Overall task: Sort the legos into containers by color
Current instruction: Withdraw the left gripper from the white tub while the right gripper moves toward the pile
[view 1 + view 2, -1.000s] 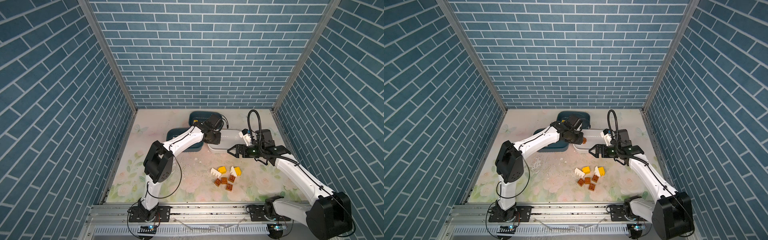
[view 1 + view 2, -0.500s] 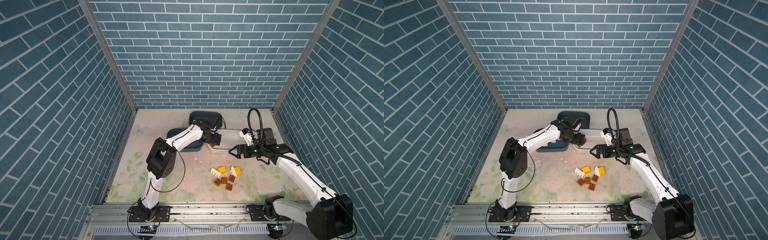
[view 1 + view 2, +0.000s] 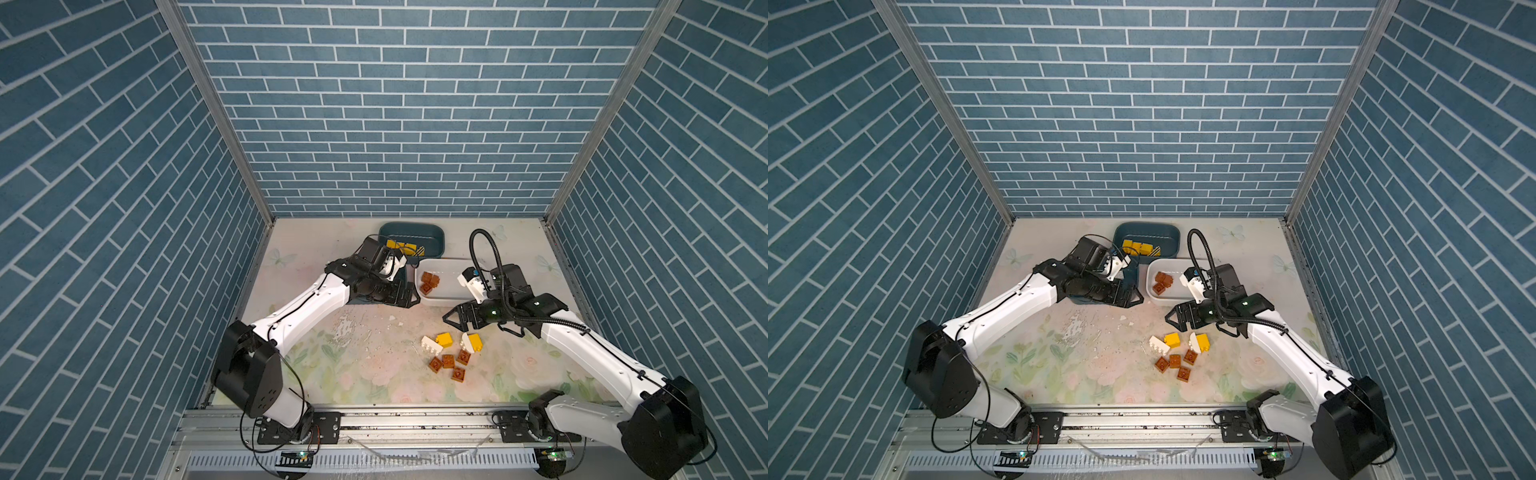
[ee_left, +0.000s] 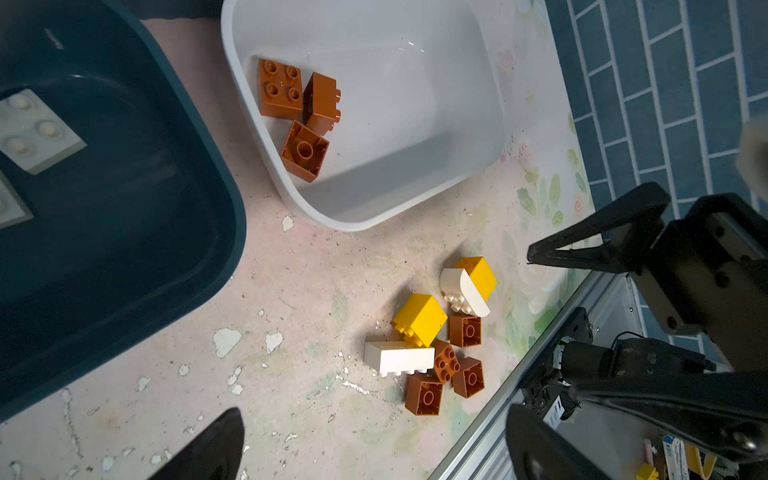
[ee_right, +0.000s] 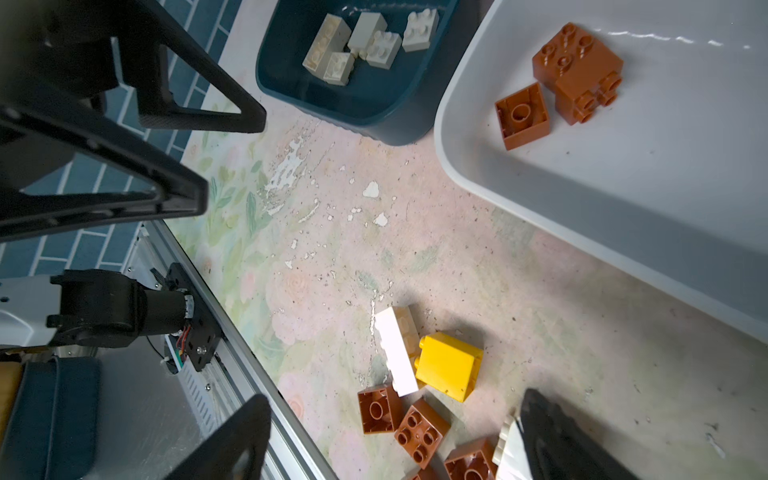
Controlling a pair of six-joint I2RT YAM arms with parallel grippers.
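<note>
Next, my right gripper grips the middle of the loose white brick (image 3: 432,345) (image 5: 399,351) that is nearest my left gripper, next to a yellow brick.
Loose legos lie mid-table in both top views: yellow bricks (image 3: 444,340), two white bricks (image 3: 430,345) and several brown bricks (image 3: 448,360). The white container (image 3: 446,300) holds three brown bricks (image 4: 305,112). The far teal container (image 3: 1148,229) holds yellow bricks (image 3: 1136,247). The near teal container (image 4: 124,216), holding white bricks (image 5: 365,41), is mostly hidden under my left arm in the top views. My left gripper (image 3: 409,297) hangs open and empty between the near teal and white containers. My right gripper (image 3: 455,321) is open and empty, just above the loose pile (image 5: 419,428).
The mat (image 3: 353,361) is worn and flaked in the middle. A metal rail (image 3: 415,415) runs along the front edge, close to the pile. Blue brick walls close in the back and both sides. The two grippers sit near each other over the middle.
My left gripper opened over the white container, let a brown brick drop in, and drew back toward the teal one. My right gripper shifted slightly toward the pile.
</note>
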